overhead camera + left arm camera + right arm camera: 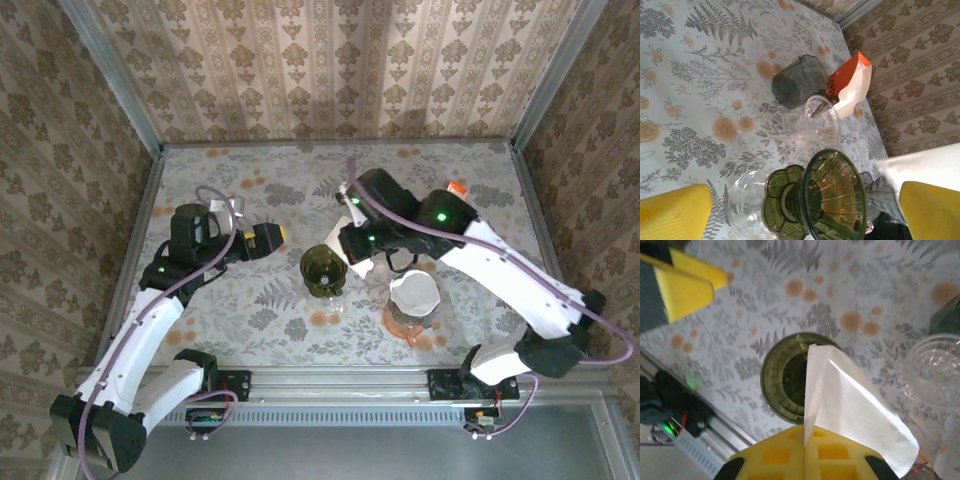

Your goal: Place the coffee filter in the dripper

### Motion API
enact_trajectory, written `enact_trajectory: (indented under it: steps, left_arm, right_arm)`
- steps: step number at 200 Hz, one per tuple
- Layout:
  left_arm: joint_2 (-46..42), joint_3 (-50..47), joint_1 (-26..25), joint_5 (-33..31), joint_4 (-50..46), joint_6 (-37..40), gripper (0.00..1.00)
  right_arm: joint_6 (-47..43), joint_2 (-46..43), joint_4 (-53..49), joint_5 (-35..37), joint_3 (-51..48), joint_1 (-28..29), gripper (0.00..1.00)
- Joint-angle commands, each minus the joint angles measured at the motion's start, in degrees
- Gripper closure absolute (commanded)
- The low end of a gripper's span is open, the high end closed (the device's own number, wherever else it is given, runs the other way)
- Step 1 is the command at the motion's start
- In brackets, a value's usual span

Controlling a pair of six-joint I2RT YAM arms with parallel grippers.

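Next, my right gripper lets go of the white paper coffee filter inside the opening of the green glass dripper [323, 265] [794, 379].
The green glass dripper [323, 270] stands on a clear glass carafe [747, 202] near the table's middle. In the left wrist view the dripper [835, 200] lies straight ahead between my wide-open left gripper's [800, 220] yellow fingers [672, 215]. My left gripper [268, 238] hovers just left of the dripper, holding nothing. My right gripper [805, 432] is shut on a white paper coffee filter [850, 400], pinched flat at its edge. The filter [360, 268] hangs just above the dripper's [782, 377] right rim, part over its mouth. My right gripper [352, 250] sits close above the dripper.
A second dripper of clear glass [410, 328] with a white filter [414, 293] in it stands right of the green one. An orange and white box [852, 82], a dark green cup [797, 82] and a clear glass dripper [815, 120] stand farther back.
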Motion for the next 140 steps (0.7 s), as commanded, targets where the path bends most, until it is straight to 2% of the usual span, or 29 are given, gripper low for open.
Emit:
enact_trajectory:
  steps: [1, 22, 44, 140]
  left_arm:
    - [-0.60, 1.12, 0.30, 1.35, -1.55, 2.30, 0.04]
    - [-0.89, 1.16, 0.33, 1.49, -2.89, 3.30, 0.09]
    - [-1.52, 0.77, 0.43, 1.74, -3.57, 3.79, 0.09]
    - [-3.58, -0.44, 0.68, 5.28, -3.20, 3.19, 0.09]
  right_arm:
    - [-1.01, 4.00, -8.37, 0.68, 5.36, 1.88, 1.00]
    - [-1.12, 8.98, -12.60, 1.83, 10.14, 3.67, 1.00]
    - [-0.95, 12.68, -14.95, 2.26, 13.05, 4.32, 1.00]
    - [-1.74, 22.17, -13.03, 0.80, 17.22, 5.17, 1.00]
